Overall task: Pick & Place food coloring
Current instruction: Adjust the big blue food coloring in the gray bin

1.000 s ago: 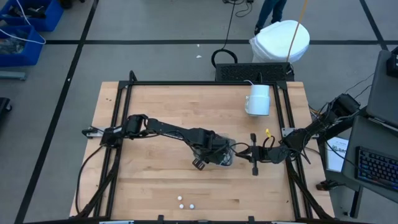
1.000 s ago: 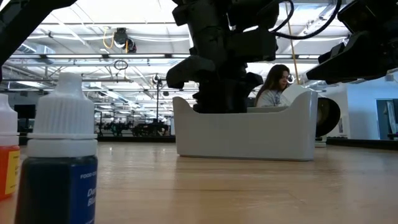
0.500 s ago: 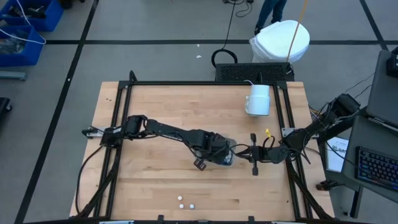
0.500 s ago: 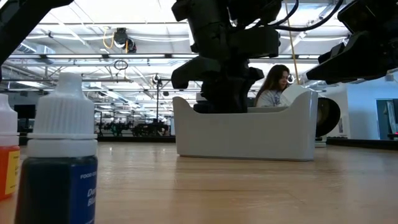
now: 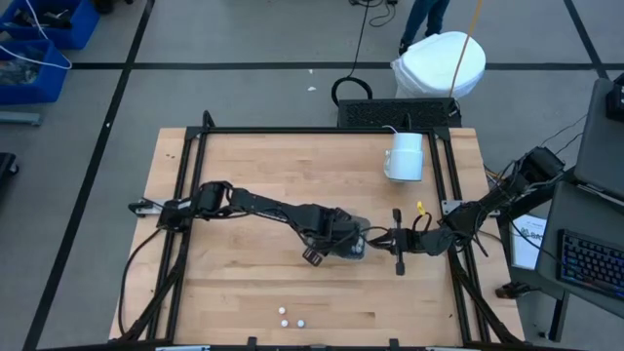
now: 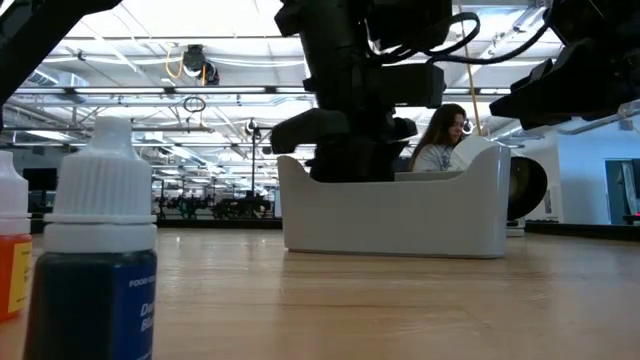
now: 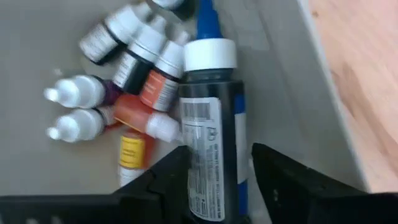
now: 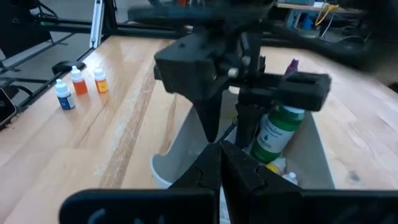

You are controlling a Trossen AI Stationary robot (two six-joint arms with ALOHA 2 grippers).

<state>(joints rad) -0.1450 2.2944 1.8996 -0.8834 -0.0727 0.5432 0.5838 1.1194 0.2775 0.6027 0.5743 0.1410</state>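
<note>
My left fingers straddle the dark blue bottle's lower body and should open, then grip nearer its white cap (image 7: 212,109) before lifting it upright.
A white tray (image 6: 400,220) at mid-table holds several small white-capped food coloring bottles (image 7: 118,81) lying in a heap. A taller dark blue bottle (image 7: 211,106) rests on them beside the tray wall (image 7: 292,93). My left gripper (image 7: 217,165) reaches down into the tray (image 5: 359,253), open, one finger on each side of the dark blue bottle's lower body. A green bottle (image 8: 273,134) also stands in the tray. My right gripper (image 5: 386,238) waits shut, just right of the tray. Three more bottles (image 5: 290,318) stand near the table's near edge. My left gripper comes from above, slanting down, its fingers (image 7: 177,177) lying along the dark blue bottle's body (image 7: 214,149). A narrow gap shows on one side; whether the other finger touches the bottle, I cannot tell. The bottle lies in the tray.
A large white mug (image 5: 406,156) lies on its side at the far right of the table. A blue bottle (image 6: 100,250) and an orange one (image 6: 10,260) stand close to the low camera. A person (image 6: 440,140) sits beyond the table.
My left gripper has stayed over the tray and turned a little about its wrist. The tray and the bottles at the near edge have kept their places.
</note>
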